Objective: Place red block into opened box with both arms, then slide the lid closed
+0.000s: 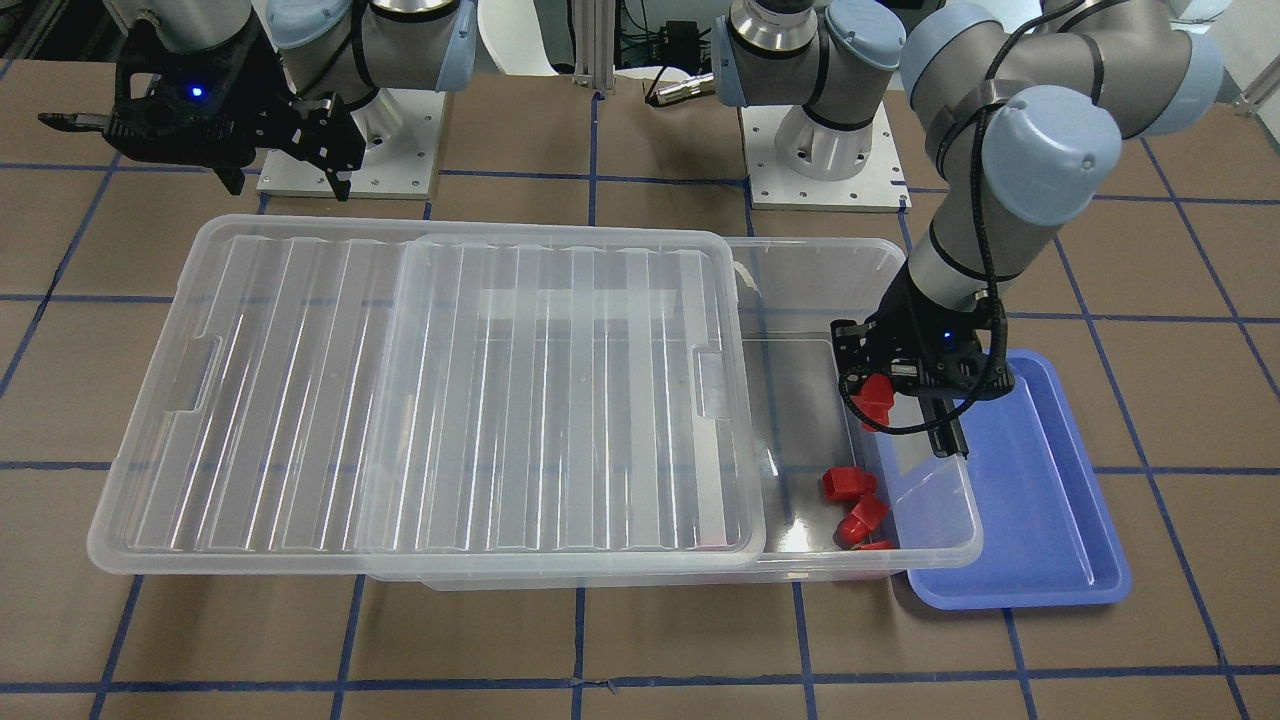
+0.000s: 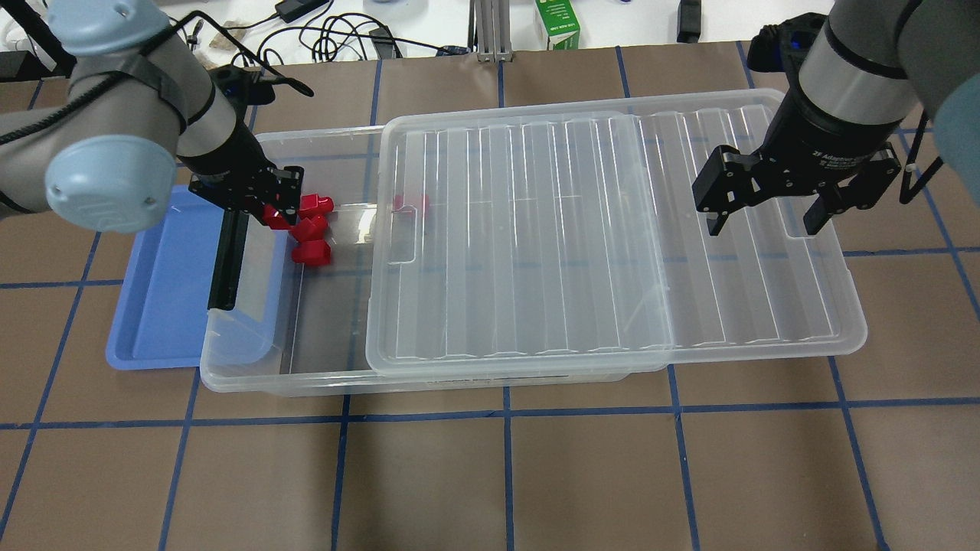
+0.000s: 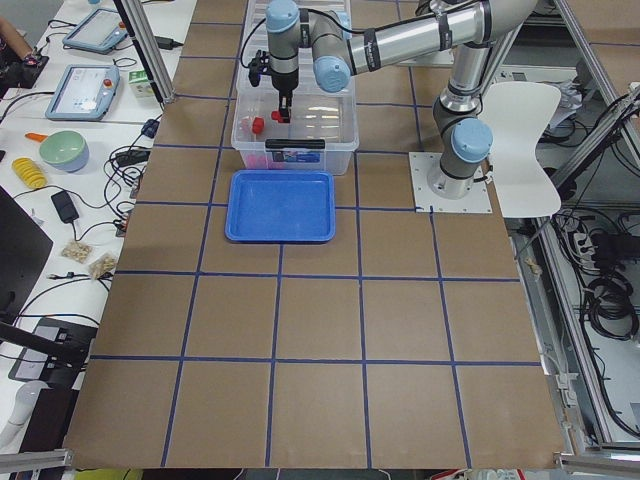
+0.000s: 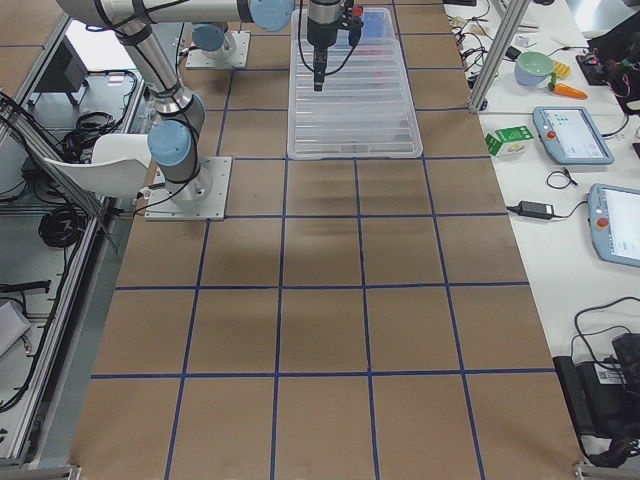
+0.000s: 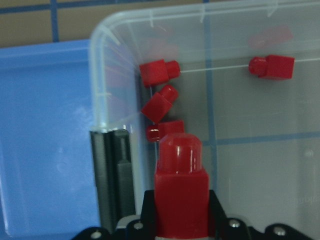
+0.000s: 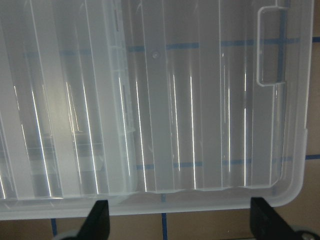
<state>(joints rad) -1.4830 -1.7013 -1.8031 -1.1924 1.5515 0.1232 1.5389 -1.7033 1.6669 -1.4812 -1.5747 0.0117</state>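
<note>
Next, my left gripper lets go of the red block on the bare box's bottom [image 1: 801,433] [image 5: 213,173] between the edge of the lid and the black bar.
My left gripper [image 2: 277,214] is shut on a red block [image 5: 180,170], stub pointing forward, above the uncovered end of the clear box [image 2: 253,376]. From the front, that block [image 1: 875,392] hangs just inside the box's short wall. Several more red blocks [image 2: 310,228] lie on the box floor in the corner below, and one [image 5: 272,66] sits further in, near the lid's edge. The ribbed lid [image 2: 612,229] covers most of the box and overhangs its other end. My right gripper [image 2: 766,220] hovers open over that overhanging end, its fingers [image 6: 98,220] spread wide above the lid's rim.
A blue tray [image 2: 164,291] lies against the box's open short end, partly under its rim. The black bar [image 5: 112,175] runs along that short side. Both arm bases [image 1: 820,170] stand behind the box. Cables and a green carton [image 2: 557,23] sit beyond the table's far edge.
</note>
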